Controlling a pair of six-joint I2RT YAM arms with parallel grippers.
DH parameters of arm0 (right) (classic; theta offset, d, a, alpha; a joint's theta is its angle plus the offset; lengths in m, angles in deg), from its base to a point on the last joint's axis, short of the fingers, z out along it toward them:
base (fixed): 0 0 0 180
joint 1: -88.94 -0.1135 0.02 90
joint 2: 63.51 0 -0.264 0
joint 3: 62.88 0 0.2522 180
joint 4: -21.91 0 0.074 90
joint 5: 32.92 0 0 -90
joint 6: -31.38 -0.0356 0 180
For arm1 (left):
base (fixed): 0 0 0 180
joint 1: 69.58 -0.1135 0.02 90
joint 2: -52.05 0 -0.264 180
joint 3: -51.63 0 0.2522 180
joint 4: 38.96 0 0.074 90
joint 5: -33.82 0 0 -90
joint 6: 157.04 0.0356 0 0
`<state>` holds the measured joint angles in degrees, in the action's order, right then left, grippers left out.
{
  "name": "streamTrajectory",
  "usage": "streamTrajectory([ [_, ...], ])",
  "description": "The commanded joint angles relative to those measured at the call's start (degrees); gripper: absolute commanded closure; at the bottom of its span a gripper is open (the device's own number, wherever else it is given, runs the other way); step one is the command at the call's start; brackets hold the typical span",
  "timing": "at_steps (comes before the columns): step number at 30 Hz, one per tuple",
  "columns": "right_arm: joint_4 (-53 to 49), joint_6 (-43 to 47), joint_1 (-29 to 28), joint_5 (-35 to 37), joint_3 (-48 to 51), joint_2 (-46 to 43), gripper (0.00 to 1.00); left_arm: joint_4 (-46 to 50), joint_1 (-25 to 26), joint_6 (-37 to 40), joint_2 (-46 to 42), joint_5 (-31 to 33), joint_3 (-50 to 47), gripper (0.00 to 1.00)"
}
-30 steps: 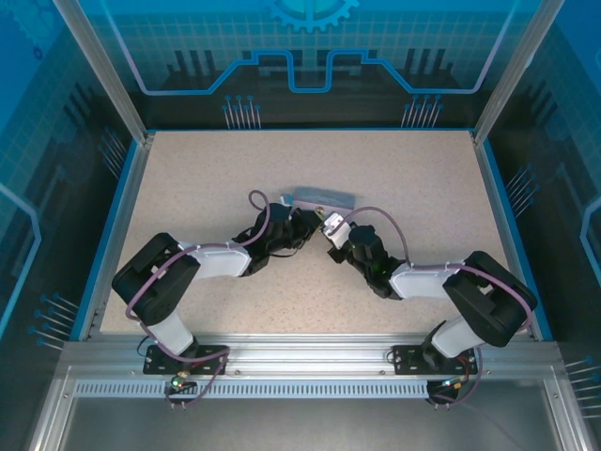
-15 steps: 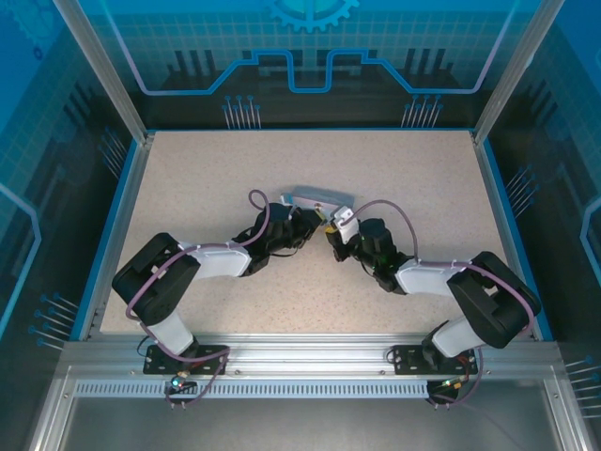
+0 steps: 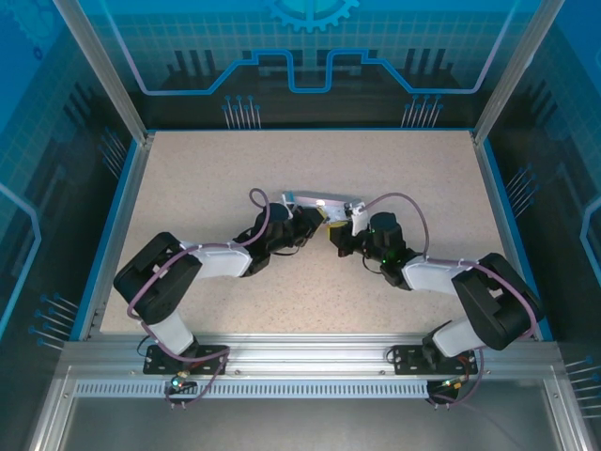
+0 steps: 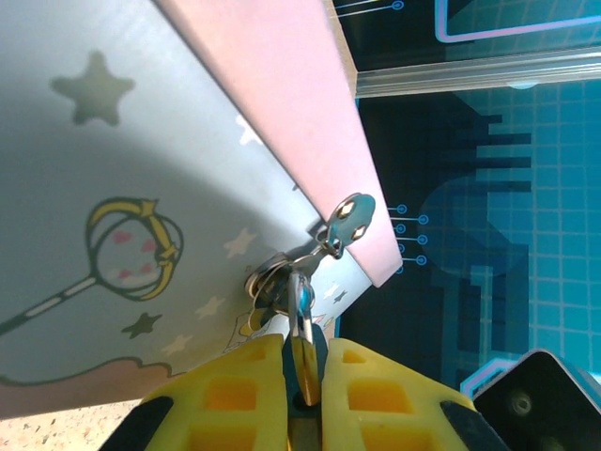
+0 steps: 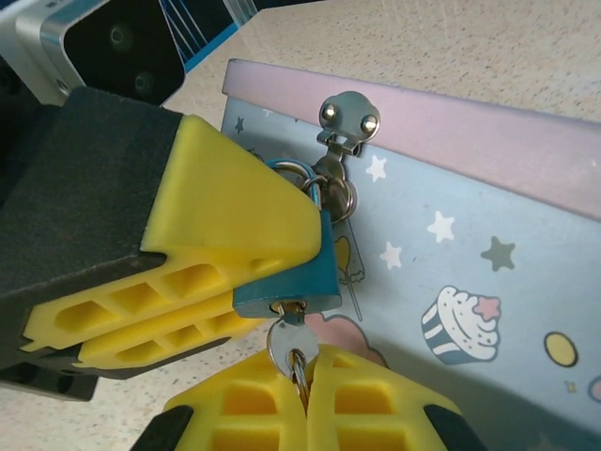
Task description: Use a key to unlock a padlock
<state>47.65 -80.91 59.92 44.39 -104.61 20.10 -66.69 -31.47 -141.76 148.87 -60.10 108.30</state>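
Observation:
The tin is tipping back with its front facing up, so my right gripper needs to open and back off until the tin sits flat, then take the key's head [image 5: 292, 341].
The teal-blue padlock [image 5: 299, 279] hangs by its shackle from the metal hasp [image 5: 346, 118] on the front of the pastel tin [image 5: 488, 235]. My left gripper [image 4: 302, 355] is shut on the padlock [image 4: 301, 303], seen edge-on between its yellow fingers [image 5: 221, 221]. The key [image 5: 293, 344] sits in the keyhole at the bottom of the padlock. My right gripper [image 5: 306, 385] is shut on the key's ring. In the top view the left gripper [image 3: 315, 218] and right gripper [image 3: 338, 231] meet at the front of the tin [image 3: 315, 201].
The tin stands on the speckled table [image 3: 207, 178] near its middle. Blue walls and aluminium posts [image 3: 101, 75] enclose the table. The hasp [image 4: 346, 222] hangs off the tin's pink lid edge [image 4: 282, 85]. Both forearms lie low across the near half.
My right wrist has swung toward the back and right, turning its gripper to point more to the left. The left arm has barely moved.

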Motion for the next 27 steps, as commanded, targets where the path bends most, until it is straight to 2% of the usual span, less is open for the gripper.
streamTrajectory([
  [1, 6.0, -8.3, 2.6, -3.2, 0.2, -0.2, 1.00, -0.2, 0.5, 0.9, 1.6, -0.8, -1.8, 1.00],
  [11, 13.4, -21.9, 6.3, -11.3, 0.3, 5.0, 1.00, 0.0, 0.7, 2.9, 2.3, 0.4, -2.6, 1.00],
  [22, 18.4, -28.3, 8.5, -15.8, 0.1, 9.2, 1.00, -0.9, 0.7, 3.9, 3.0, 1.0, -3.3, 1.00],
  [25, 17.5, -27.1, 8.4, -16.1, 0.1, 9.3, 0.95, -0.7, 0.7, 3.9, 3.1, 1.2, -3.1, 1.00],
  [27, 16.4, -25.4, 8.4, -15.5, 0.9, 8.6, 0.89, -0.7, 0.6, 4.0, 3.0, 1.5, -3.2, 1.00],
])
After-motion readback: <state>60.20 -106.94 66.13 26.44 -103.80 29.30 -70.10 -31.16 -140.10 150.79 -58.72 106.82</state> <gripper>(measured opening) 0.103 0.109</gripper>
